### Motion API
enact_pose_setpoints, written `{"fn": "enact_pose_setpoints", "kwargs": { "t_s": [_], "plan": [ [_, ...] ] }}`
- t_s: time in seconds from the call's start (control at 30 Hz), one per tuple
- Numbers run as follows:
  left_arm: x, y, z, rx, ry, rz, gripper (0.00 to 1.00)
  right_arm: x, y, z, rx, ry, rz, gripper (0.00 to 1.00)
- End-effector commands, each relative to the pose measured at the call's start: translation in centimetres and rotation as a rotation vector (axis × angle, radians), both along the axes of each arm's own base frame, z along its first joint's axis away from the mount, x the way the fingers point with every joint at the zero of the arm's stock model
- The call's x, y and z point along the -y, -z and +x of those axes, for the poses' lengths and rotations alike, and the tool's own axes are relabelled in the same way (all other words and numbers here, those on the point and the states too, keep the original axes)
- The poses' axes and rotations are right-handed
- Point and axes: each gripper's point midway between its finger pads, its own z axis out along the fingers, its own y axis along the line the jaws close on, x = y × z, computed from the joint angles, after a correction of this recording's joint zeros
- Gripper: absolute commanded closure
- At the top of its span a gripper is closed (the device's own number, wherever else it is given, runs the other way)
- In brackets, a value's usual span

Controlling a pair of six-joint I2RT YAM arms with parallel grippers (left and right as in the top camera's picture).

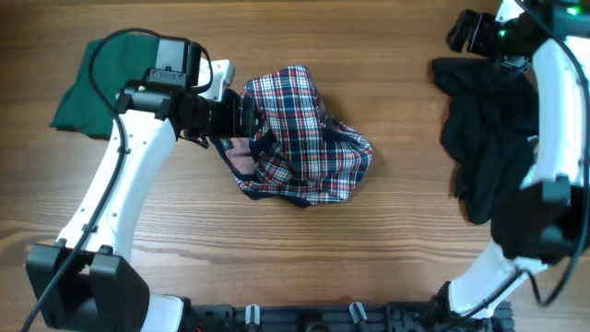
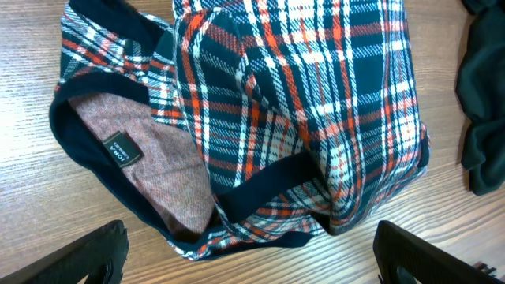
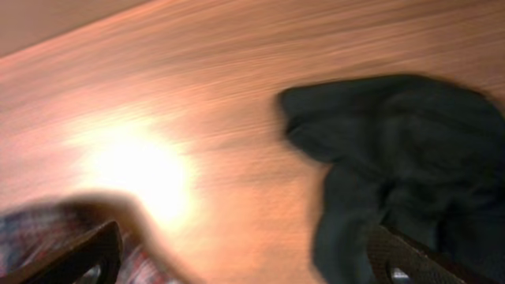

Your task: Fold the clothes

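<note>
The robot's left gripper will close on the plaid garment's navy hem (image 1: 240, 184) (image 2: 183, 239), at the near end of the pinkish inside, closer to the robot than the label.
A crumpled red, white and navy plaid garment (image 1: 300, 138) lies in the middle of the table, its pinkish inside and label showing in the left wrist view (image 2: 300, 118). My left gripper (image 1: 241, 120) is at its left edge, open and empty, its fingers (image 2: 252, 256) spread wide just short of the navy hem. A black garment (image 1: 489, 138) lies bunched at the right. My right gripper (image 1: 466, 32) is above its far-left corner, open and empty (image 3: 245, 256); that view is blurred, with the black garment (image 3: 394, 158) to its right.
A dark green cloth (image 1: 92, 88) lies flat at the far left behind the left arm. The black garment's edge shows at the right of the left wrist view (image 2: 481, 102). The right arm's base stands at the front right, clear of the black garment's lower end.
</note>
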Motion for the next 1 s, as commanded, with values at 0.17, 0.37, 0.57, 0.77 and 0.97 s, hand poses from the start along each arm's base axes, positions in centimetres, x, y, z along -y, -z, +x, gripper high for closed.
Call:
{"fn": "enact_pose_setpoints", "kwargs": {
  "t_s": [0.17,0.37,0.57,0.77,0.97],
  "plan": [
    [-0.9,1.7,-3.6,-0.167,-0.056,0.020,0.00,-13.3,1.3,-6.0,-0.150,-0.425,0.079,0.00],
    [-1.3,9.0,-4.7,-0.304,-0.381,-0.052,0.04,-13.8,1.4,-6.2,-0.158,-0.434,0.080,0.01],
    [-2.2,11.4,-3.7,-0.236,-0.461,-0.037,0.30,-13.8,1.4,-6.2,-0.158,-0.437,0.079,0.01],
    [-3.6,12.5,-4.2,-0.249,-0.522,0.036,0.47,-13.8,1.5,-6.3,-0.162,-0.437,0.079,0.02],
    [-4.0,15.2,-4.8,-0.303,-0.547,0.066,0.48,-13.8,1.5,-6.4,-0.165,-0.437,0.080,0.02]
  ]
}}
